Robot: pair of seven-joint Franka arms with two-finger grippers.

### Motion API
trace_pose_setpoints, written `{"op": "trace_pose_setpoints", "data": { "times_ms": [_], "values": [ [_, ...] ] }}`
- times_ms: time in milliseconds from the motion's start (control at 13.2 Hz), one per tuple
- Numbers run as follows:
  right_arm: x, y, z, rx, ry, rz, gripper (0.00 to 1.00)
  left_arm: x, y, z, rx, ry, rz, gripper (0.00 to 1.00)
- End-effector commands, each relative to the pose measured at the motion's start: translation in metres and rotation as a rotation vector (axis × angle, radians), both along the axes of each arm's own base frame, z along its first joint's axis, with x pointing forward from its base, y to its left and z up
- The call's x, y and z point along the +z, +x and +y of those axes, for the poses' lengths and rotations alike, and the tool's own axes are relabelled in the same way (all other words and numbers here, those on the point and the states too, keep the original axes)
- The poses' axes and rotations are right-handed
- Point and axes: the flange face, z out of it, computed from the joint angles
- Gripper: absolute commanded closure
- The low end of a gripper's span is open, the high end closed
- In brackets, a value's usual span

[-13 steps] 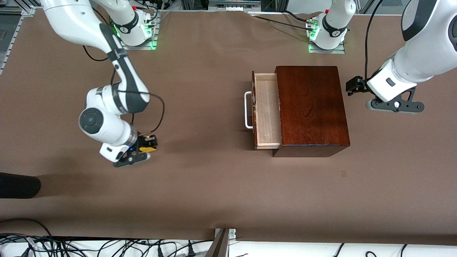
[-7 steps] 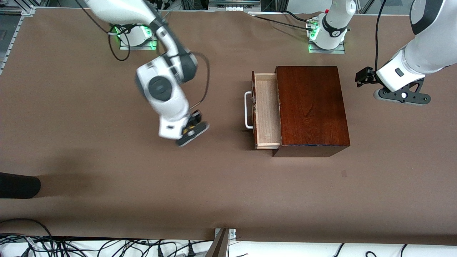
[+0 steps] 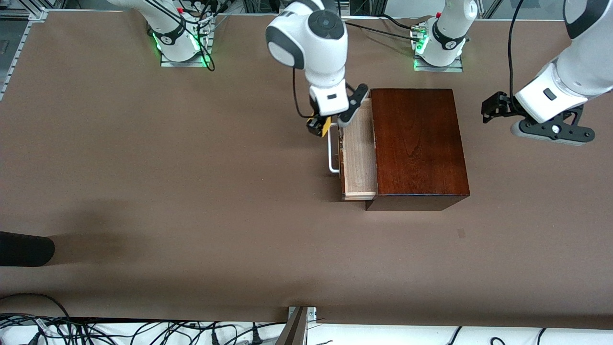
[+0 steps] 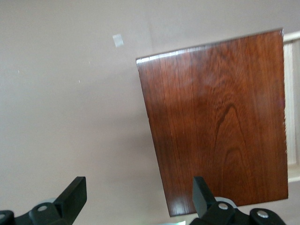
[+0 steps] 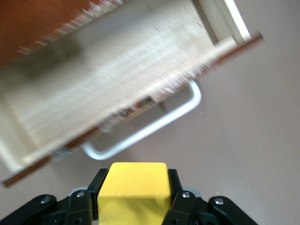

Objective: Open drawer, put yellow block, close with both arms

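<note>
My right gripper has a place for the yellow block. It will put the block down in the drawer's pale tray (image 3: 354, 136) (image 5: 79, 104), behind the nearer end of the white handle.
The drawer (image 3: 358, 158) stands pulled out of the mahogany box (image 3: 415, 143), its pale tray bare and its white handle (image 3: 331, 148) toward the right arm's end. My right gripper (image 3: 320, 126) is shut on the yellow block (image 3: 323, 126) and hangs over the table beside the handle. In the right wrist view the yellow block (image 5: 134, 193) sits between the fingers, with the drawer (image 5: 108, 89) and handle (image 5: 154, 126) ahead. My left gripper (image 3: 491, 110) is open and empty, up over the table past the box's back end; the left wrist view shows the box top (image 4: 220, 117).
A black object (image 3: 24, 249) lies at the table's edge at the right arm's end. Cables hang along the table's near edge. A small pale mark (image 4: 118, 40) shows on the table in the left wrist view.
My right arm has carried the yellow block from the right arm's end of the table across to the drawer's handle. My left gripper has drifted a little away from the box.
</note>
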Motion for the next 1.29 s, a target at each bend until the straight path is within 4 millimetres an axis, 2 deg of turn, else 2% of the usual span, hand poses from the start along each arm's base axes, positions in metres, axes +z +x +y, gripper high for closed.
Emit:
{"op": "trace_pose_setpoints", "data": {
  "times_ms": [0,76,152,228,304,456,532,684,836,1216],
  "values": [
    [0.008,-0.018,0.026,0.083,-0.01,-0.025,0.79,0.002,0.021,0.013,0.031,-0.029,-0.006,0.0],
    [0.002,-0.031,0.041,0.114,-0.011,-0.026,0.79,0.002,0.022,0.025,0.053,-0.03,-0.007,0.0],
    [-0.007,-0.041,0.056,0.15,-0.019,-0.038,0.79,0.003,0.019,0.028,0.061,-0.025,-0.008,0.0],
    [-0.013,-0.043,0.069,0.173,-0.021,-0.063,0.79,0.005,0.017,0.048,0.1,-0.025,-0.011,0.0],
    [-0.013,-0.038,0.077,0.201,-0.013,-0.081,0.79,0.005,0.011,0.052,0.114,-0.014,-0.008,0.0],
    [-0.016,-0.036,0.084,0.25,-0.011,-0.094,0.79,0.016,-0.007,0.052,0.117,-0.009,-0.03,0.0],
    [-0.017,-0.043,0.089,0.292,-0.02,-0.102,0.79,0.019,-0.018,0.048,0.111,-0.011,-0.077,0.0],
    [-0.019,-0.054,0.095,0.356,-0.055,-0.13,0.79,0.01,-0.032,0.05,0.113,-0.011,-0.108,0.0],
    [-0.041,-0.054,0.098,0.409,-0.084,-0.129,0.79,0.009,-0.031,0.052,0.11,-0.011,-0.103,0.0],
    [-0.074,-0.047,0.102,0.48,-0.088,-0.14,0.79,0.011,-0.028,0.049,0.102,-0.013,-0.108,0.0]
  ]
}}
